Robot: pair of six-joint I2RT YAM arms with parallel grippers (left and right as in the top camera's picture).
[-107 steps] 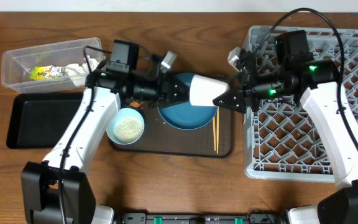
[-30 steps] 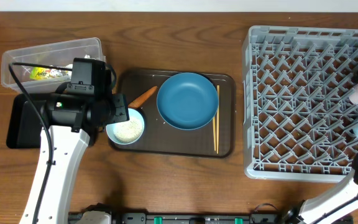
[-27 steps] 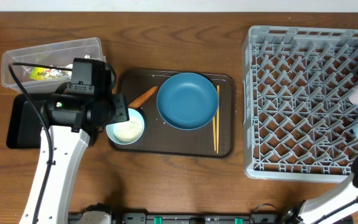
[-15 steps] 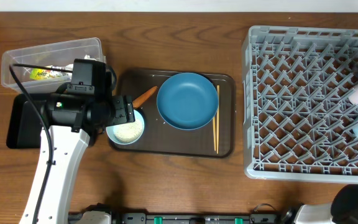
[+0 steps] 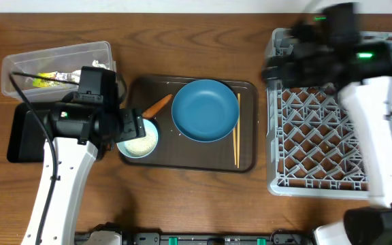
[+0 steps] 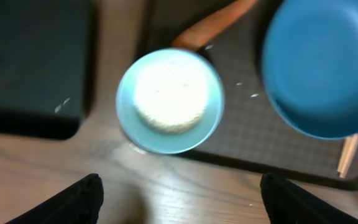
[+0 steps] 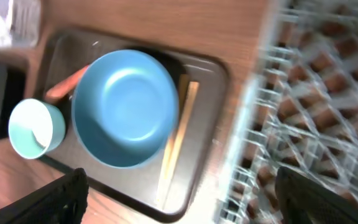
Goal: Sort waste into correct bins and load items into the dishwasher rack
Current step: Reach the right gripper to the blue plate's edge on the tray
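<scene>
I will next move my right gripper to the dark-blue dish and close it on the dish's rim point(image 5: 236, 99) point(image 7: 174, 94) beside the chopsticks, facing the dishwasher rack.
The small pale-teal bowl point(image 5: 140, 140) holds white rice and sits at the left end of the brown serving tray point(image 5: 189, 163). My left gripper point(image 5: 133, 127) hovers open and empty just above the bowl, which lies ahead of the fingers in the left wrist view point(image 6: 169, 99). The carrot piece point(image 5: 156, 105), dark-blue dish point(image 5: 206, 109) and chopsticks point(image 5: 237, 139) lie on the tray. My right gripper point(image 5: 281, 67) is open and empty over the back-left corner of the dishwasher rack point(image 5: 318, 150). The right wrist view shows the dish point(image 7: 126, 106) and chopsticks point(image 7: 176, 143). The cups are hidden.
The clear tub point(image 5: 19, 64) at back left holds the yellow-green wrapper point(image 5: 43, 80) and crumpled white paper point(image 5: 73, 76). The black tray point(image 5: 36, 133) lies in front of it. A few loose rice grains point(image 6: 247, 90) lie on the serving tray.
My right arm swung from the rack's right edge to its back-left corner, now covering the pink and light-blue cups that stood in the rack. My left arm moved left to above the small bowl.
</scene>
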